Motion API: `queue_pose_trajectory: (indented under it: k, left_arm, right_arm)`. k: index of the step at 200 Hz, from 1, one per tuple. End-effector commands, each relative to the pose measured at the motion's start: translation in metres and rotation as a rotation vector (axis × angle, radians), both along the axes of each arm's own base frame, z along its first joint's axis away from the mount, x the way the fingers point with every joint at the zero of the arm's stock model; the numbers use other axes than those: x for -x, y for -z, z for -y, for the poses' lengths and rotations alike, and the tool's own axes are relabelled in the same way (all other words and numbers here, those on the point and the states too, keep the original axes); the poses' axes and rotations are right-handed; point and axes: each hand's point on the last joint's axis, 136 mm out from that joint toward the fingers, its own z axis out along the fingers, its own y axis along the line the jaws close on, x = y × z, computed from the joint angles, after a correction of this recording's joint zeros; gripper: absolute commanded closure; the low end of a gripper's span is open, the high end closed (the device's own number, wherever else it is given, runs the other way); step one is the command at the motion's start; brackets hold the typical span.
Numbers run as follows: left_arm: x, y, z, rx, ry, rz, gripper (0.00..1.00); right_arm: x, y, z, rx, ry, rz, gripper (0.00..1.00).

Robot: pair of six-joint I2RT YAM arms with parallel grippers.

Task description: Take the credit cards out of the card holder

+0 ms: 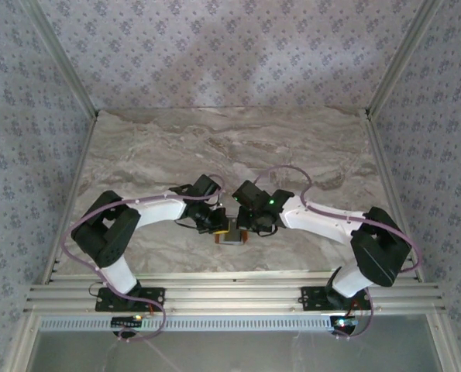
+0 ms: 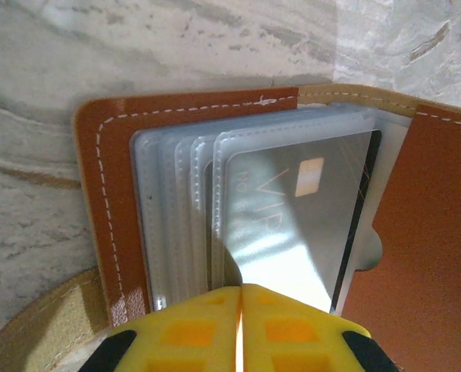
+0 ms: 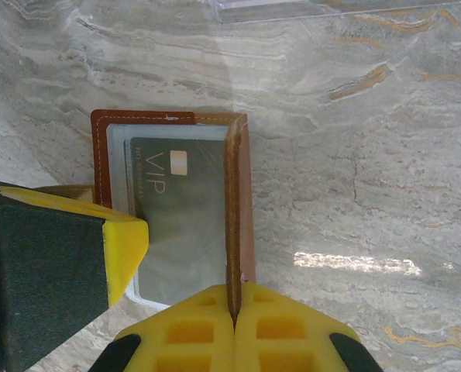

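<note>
With the card holder's cover flap upright beside the grey card, my right gripper needs to release the flap and pinch the card's dark edge (image 2: 357, 221) before pulling the card out.
The brown card holder (image 1: 234, 234) lies open on the marble between both grippers. My right gripper (image 3: 234, 314) is shut on its right cover flap (image 3: 232, 209) and holds that flap upright, edge-on. Inside are several clear sleeves (image 2: 176, 209). The top sleeve holds a grey credit card (image 2: 300, 209) marked VIP, also visible in the right wrist view (image 3: 180, 209). My left gripper (image 2: 242, 293) is shut at the left edge of this card, with the yellow fingers (image 2: 191, 325) pressing on it from above. The cards in the other sleeves are hidden.
The edge of a clear plastic tray (image 3: 323, 8) lies on the table beyond the card holder. The marble tabletop (image 1: 215, 147) stretches away behind the arms, enclosed by patterned walls and metal posts (image 1: 393, 70).
</note>
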Motion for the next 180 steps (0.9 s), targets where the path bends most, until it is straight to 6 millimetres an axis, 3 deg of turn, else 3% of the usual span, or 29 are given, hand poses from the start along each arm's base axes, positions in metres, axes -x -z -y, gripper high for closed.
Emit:
queue_pose_trajectory:
  k: [1, 10, 28, 74, 135, 156, 180]
  left_arm:
    - [0.011, 0.023, -0.018, -0.100, 0.010, -0.022, 0.90]
    - [0.012, 0.024, -0.019, -0.104, 0.015, -0.023, 0.90]
    - [0.015, 0.025, -0.021, -0.103, 0.019, -0.030, 0.90]
    - [0.018, 0.023, -0.019, -0.086, 0.022, -0.037, 0.88]
    - [0.026, 0.023, -0.016, -0.078, 0.027, -0.049, 0.87]
    - [0.025, 0.019, -0.016, -0.075, 0.021, -0.039, 0.87]
    - [0.021, 0.012, -0.015, -0.080, 0.024, -0.019, 0.86]
  right_arm:
    - [0.007, 0.002, 0.007, 0.003, 0.015, -0.033, 0.94]
    - [0.007, 0.003, 0.014, 0.028, 0.028, -0.034, 0.81]
    - [0.006, 0.007, 0.034, 0.113, 0.036, -0.033, 0.70]
    - [0.001, 0.031, 0.067, 0.201, 0.069, -0.038, 0.59]
    - [-0.006, 0.068, 0.084, 0.355, 0.002, -0.034, 0.41]
    - [-0.001, 0.067, 0.100, 0.460, 0.008, -0.049, 0.36]
    - [-0.001, 0.054, 0.100, 0.464, 0.008, -0.035, 0.32]
